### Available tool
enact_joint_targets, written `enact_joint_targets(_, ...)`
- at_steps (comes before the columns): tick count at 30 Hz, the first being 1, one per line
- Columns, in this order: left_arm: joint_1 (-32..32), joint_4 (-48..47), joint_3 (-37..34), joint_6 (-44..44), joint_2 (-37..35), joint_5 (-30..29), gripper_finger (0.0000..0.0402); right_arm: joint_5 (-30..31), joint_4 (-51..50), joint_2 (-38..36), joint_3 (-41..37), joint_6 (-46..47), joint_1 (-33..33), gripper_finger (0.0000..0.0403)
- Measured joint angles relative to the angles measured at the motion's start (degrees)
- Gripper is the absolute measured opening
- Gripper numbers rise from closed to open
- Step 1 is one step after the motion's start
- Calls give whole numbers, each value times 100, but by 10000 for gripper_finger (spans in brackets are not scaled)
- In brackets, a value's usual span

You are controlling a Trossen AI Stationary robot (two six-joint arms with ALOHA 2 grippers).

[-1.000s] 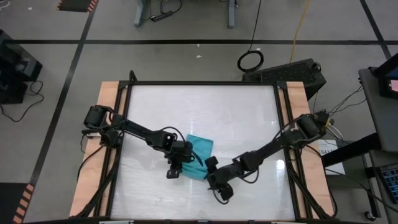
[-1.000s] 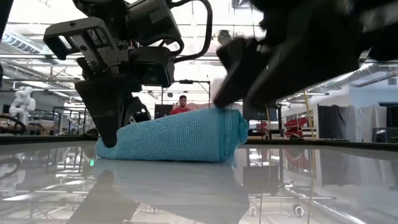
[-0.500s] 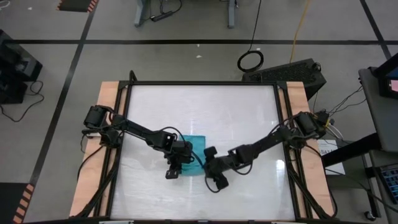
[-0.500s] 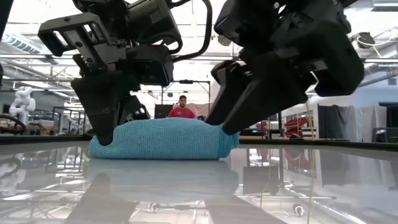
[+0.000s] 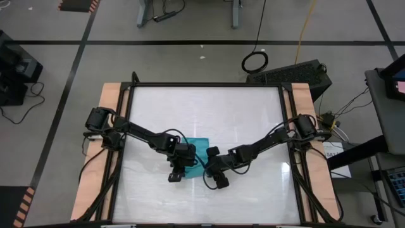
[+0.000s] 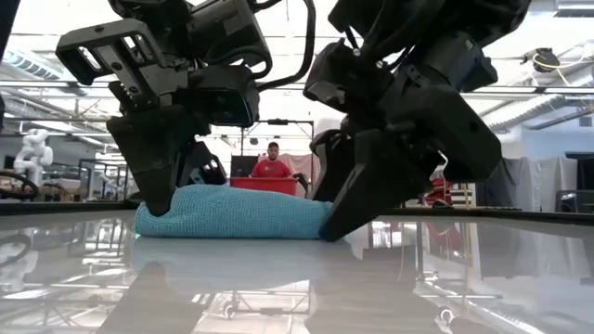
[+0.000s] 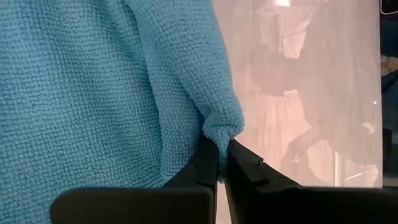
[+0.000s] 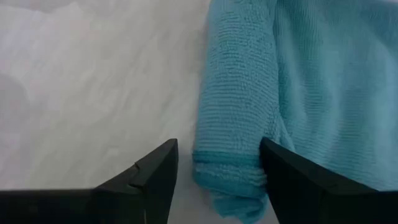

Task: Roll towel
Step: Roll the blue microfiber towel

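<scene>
Next, my left gripper opens and grabs the thicker rolled edge (image 7: 189, 74) before rolling further, because it pinches just a small fold at the towel's edge.
The turquoise towel (image 5: 200, 144) lies in the middle of the table, partly rolled, with a thick rolled edge (image 8: 233, 112) on the glass. My left gripper (image 5: 188, 158) is at the towel's left end (image 6: 160, 206), slanting down and shut on the cloth. At the towel's right end is my right gripper (image 5: 206, 164), low over the table (image 6: 336, 223) and open. Its fingers stand on either side of the end of the rolled edge (image 8: 230, 171). My left gripper pinches a small rounded fold at the towel's edge (image 7: 222, 129) between its two fingertips. The fingers slant down from above. The rest of the towel (image 7: 93, 81) lies slack on the table. My right gripper has one finger (image 8: 283, 171) against the cloth beside the rolled edge, the other finger (image 8: 155, 171) over bare table. I cannot tell whether it presses on the cloth.
The glossy white tabletop (image 5: 240, 114) has a dark frame and wooden side strips (image 5: 111, 101). Past the far edge, a person in red (image 6: 272, 165) stands in the room.
My right gripper has gone down and toward the table's far edge and left, up to the towel's right end, and stays open. The towel's right end, which bulged high a second ago, now lies lower and flatter.
</scene>
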Motion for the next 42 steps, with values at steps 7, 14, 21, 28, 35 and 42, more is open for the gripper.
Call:
enact_joint_targets(7,0,0,4,-40,0,161,18,153,76,104,11,347,7,199)
enact_joint_targets(14,0,-97,4,-55,-447,109,64,-32,-38,111,17,1005,-107,86)
enact_joint_targets(21,21,-414,4,360,-1356,-702,121,-502,-91,85,11,1407,-180,20)
enact_joint_targets(28,-635,-334,4,1331,-1790,-1912,132,-1887,-111,93,-4,1921,-423,15)
enact_joint_targets(35,-1286,410,-70,1792,-1494,-2396,173,-2612,-78,105,-17,2292,-666,15)
enact_joint_targets(42,-1445,512,-68,1753,-940,-2414,257,-2713,-49,107,-17,2342,-767,16)
